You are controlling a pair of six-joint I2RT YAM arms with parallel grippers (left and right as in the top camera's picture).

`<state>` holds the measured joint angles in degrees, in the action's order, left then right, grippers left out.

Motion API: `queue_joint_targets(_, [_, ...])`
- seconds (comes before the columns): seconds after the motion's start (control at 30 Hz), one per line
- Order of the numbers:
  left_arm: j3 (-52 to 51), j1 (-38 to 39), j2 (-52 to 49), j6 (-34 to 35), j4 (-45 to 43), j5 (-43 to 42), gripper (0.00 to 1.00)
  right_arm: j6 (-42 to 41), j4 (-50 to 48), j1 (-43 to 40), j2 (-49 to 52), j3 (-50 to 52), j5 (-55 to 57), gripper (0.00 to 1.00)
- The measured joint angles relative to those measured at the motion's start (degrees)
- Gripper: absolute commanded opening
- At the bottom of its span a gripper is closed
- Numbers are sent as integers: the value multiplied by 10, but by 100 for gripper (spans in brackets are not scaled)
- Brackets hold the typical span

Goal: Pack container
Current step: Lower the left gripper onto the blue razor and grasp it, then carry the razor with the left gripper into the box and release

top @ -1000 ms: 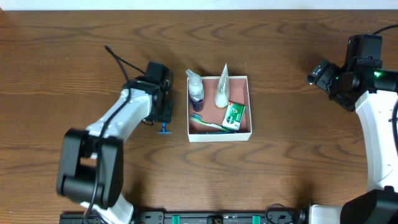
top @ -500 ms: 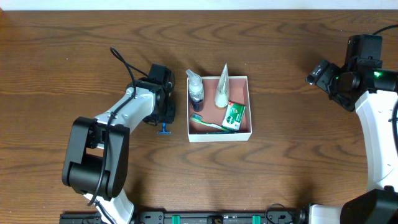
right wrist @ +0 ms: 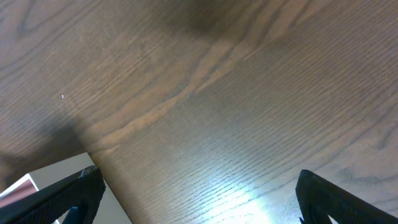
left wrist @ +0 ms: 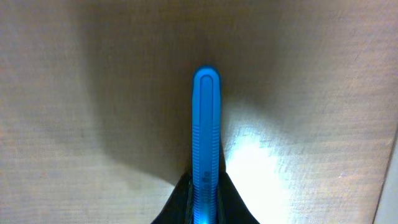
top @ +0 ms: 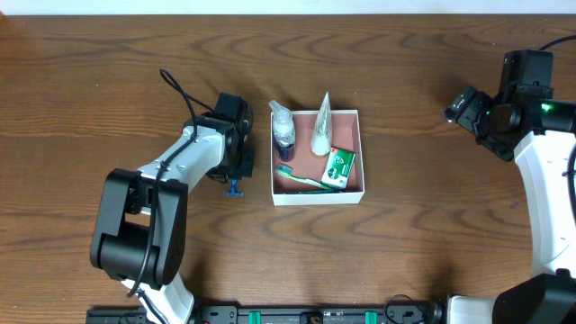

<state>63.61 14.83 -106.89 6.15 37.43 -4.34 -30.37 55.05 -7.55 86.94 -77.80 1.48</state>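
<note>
Next, I release the blue razor from my left gripper in the container (top: 304, 170), between the green toothbrush and the green box.
The container (top: 362, 155) is a shallow square white box with a pinkish-brown inside, at the table's middle. It holds a small bottle (top: 283, 133), a white tube (top: 321, 126), a green box (top: 339, 167) and a green toothbrush (top: 301, 179). My left gripper (top: 236, 171) is just left of the container, shut on a blue razor (top: 235, 187). In the left wrist view the razor's blue handle (left wrist: 206, 137) sticks out from between the shut jaws (left wrist: 205, 199) above the wood. My right gripper (top: 459, 108) is open and empty at the far right; its wrist view shows both fingers spread (right wrist: 199, 193).
A black cable (top: 175, 90) trails behind the left arm. A corner of the white container shows at the lower left of the right wrist view (right wrist: 50, 177). Brown wood table (top: 405, 261) all around.
The left arm shifted and its gripper closed on the blue razor, which still sits in about the same place under the gripper. The right arm has not moved.
</note>
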Motion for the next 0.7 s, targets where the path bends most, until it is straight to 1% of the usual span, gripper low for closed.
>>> queue_joint_targets(0.17, [36,-1,10,-15,108,0,6,0,0,0,0,0,0,99])
queue_joint_targets(0.23, [67,-2,34,-21,154,2,6,0,0,0,0,0,0,99])
queue_joint_targets(0.33, [127,-3,103,-28,205,3,6,0,0,0,0,0,0,99])
queue_joint_targets(0.43, [164,4,179,-32,215,3,6,0,0,0,0,0,0,99])
queue_joint_targets(0.53, [175,29,254,-34,212,4,6,0,0,0,0,0,0,99])
queue_joint_targets(0.63, [175,70,287,-52,205,5,6,0,0,0,0,0,0,99])
queue_joint_targets(0.7, [175,113,286,-90,191,5,6,0,0,0,0,0,0,99])
